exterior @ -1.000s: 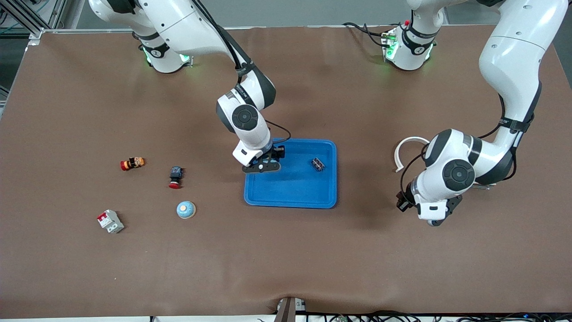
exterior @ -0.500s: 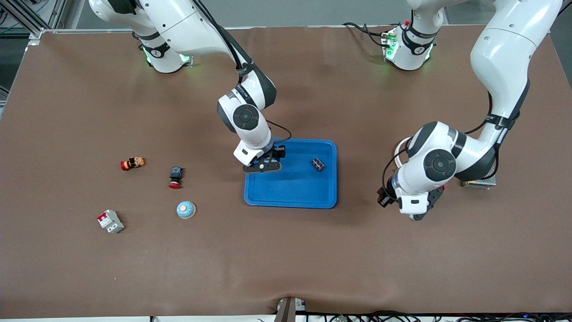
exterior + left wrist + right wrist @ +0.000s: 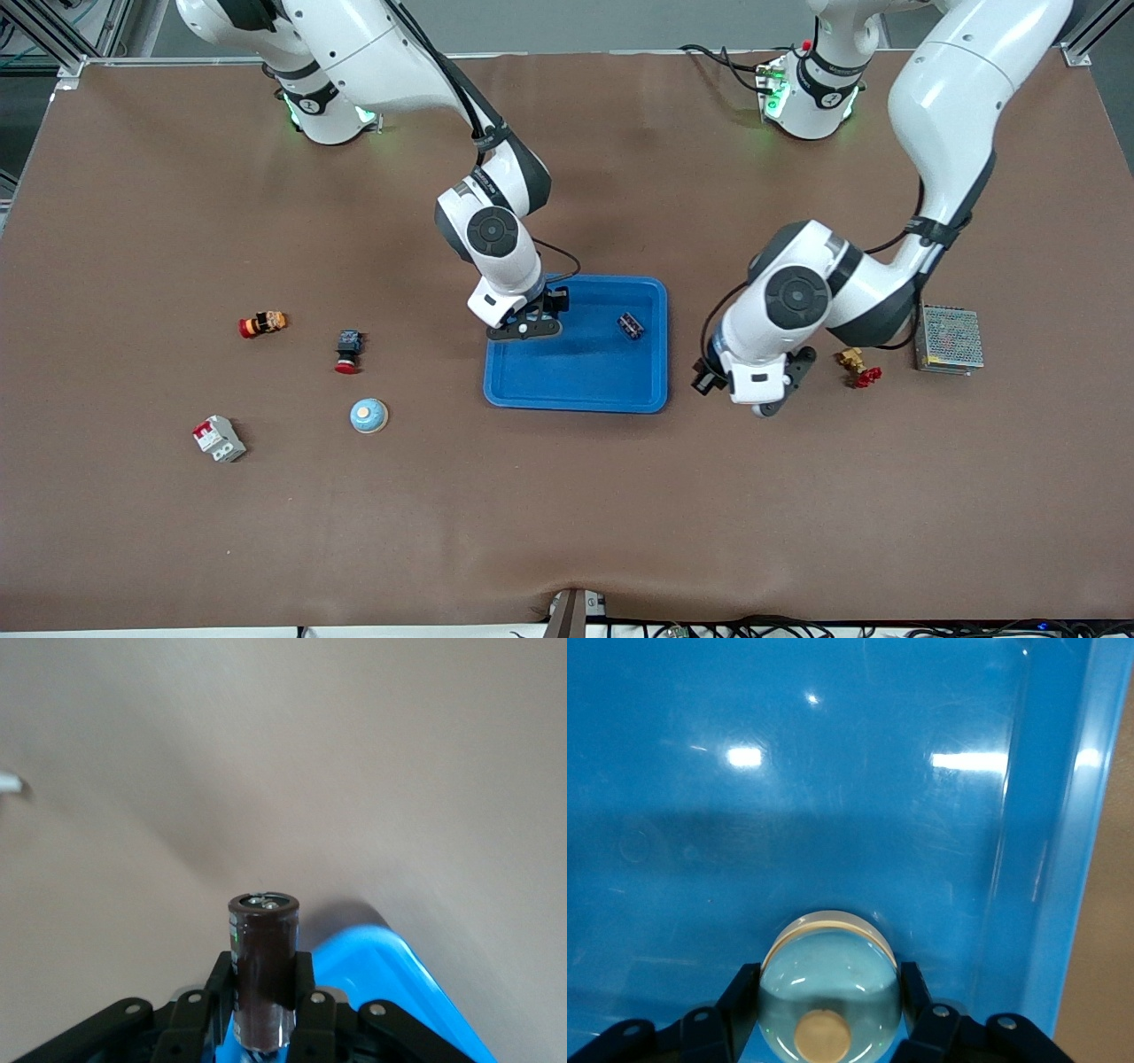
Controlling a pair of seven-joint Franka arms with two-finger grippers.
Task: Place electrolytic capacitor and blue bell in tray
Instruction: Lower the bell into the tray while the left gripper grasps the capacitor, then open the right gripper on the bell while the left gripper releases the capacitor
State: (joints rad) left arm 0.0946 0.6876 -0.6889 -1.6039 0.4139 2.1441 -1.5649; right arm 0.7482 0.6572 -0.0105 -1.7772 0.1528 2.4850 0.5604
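The robot's left gripper needs to set the electrolytic capacitor free on the bottom of the tray between the small dark part (image 3: pixel 627 373) and the nearest corner.
My right gripper (image 3: pixel 523 330) is over the bright-blue tray (image 3: pixel 576 390), near its corner toward the right arm's end. In the right wrist view the right gripper (image 3: pixel 829 1014) is shut on a light-blue bell (image 3: pixel 829 979) with a tan button, just above the tray floor (image 3: pixel 833 771). My left gripper (image 3: pixel 764 406) is over the table beside the tray, toward the left arm's end. In the left wrist view the left gripper (image 3: pixel 263 1014) is shut on a dark brown electrolytic capacitor (image 3: pixel 263 952), with a tray corner (image 3: pixel 399 979) beside it. A small dark part (image 3: pixel 630 325) lies in the tray.
A second light-blue bell (image 3: pixel 368 416) sits on the table toward the right arm's end, with a black-and-red button (image 3: pixel 347 350), an orange-red button (image 3: pixel 262 323) and a white-red breaker (image 3: pixel 218 438). A brass-red fitting (image 3: pixel 858 366) and a grey mesh box (image 3: pixel 950 339) lie toward the left arm's end.
My left arm has swung toward the tray with the capacitor, uncovering the brass fitting and the mesh box. My right gripper has stayed over the tray.
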